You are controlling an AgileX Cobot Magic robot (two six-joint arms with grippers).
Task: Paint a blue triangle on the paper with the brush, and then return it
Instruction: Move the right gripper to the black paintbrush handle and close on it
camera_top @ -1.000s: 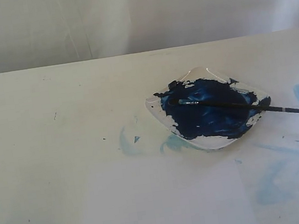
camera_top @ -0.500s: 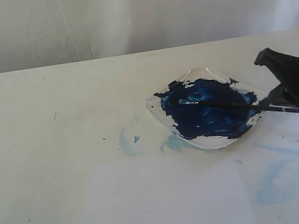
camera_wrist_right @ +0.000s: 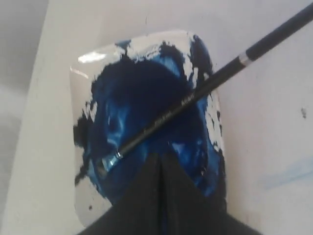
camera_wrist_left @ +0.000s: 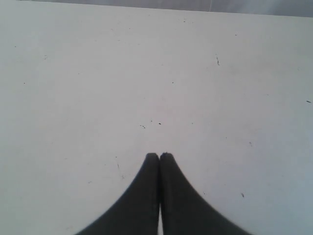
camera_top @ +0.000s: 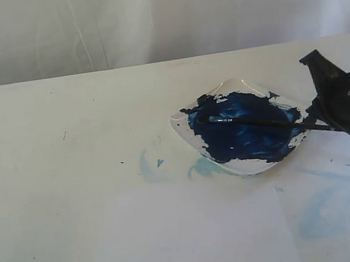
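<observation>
The brush has a silver ring on its handle, just beyond the dish's rim. Next, my right gripper closes on the brush at its handle's silver ring (camera_top: 327, 126) (camera_wrist_right: 245, 59).
The brush (camera_top: 258, 122) lies across a clear square dish (camera_top: 257, 167) of dark blue paint, its bristles in the paint and its handle end sticking out to the right. My right gripper (camera_top: 312, 59) hovers at the dish's right side, above that handle end, shut and holding nothing. In the right wrist view its closed tips (camera_wrist_right: 160, 157) sit over the paint, apart from the brush (camera_wrist_right: 195, 98). The white paper (camera_top: 190, 239) lies in front of the dish. No blue triangle is in view. My left gripper (camera_wrist_left: 159, 155) is shut over bare tabletop.
Pale blue smears (camera_top: 151, 167) mark the table left of the dish, and more smears (camera_top: 329, 207) lie at the front right. A white curtain (camera_top: 146, 18) hangs behind the table's far edge.
My right gripper came in from the right edge and now hangs over the brush's handle end, turned more downward. Brush and dish have not moved.
</observation>
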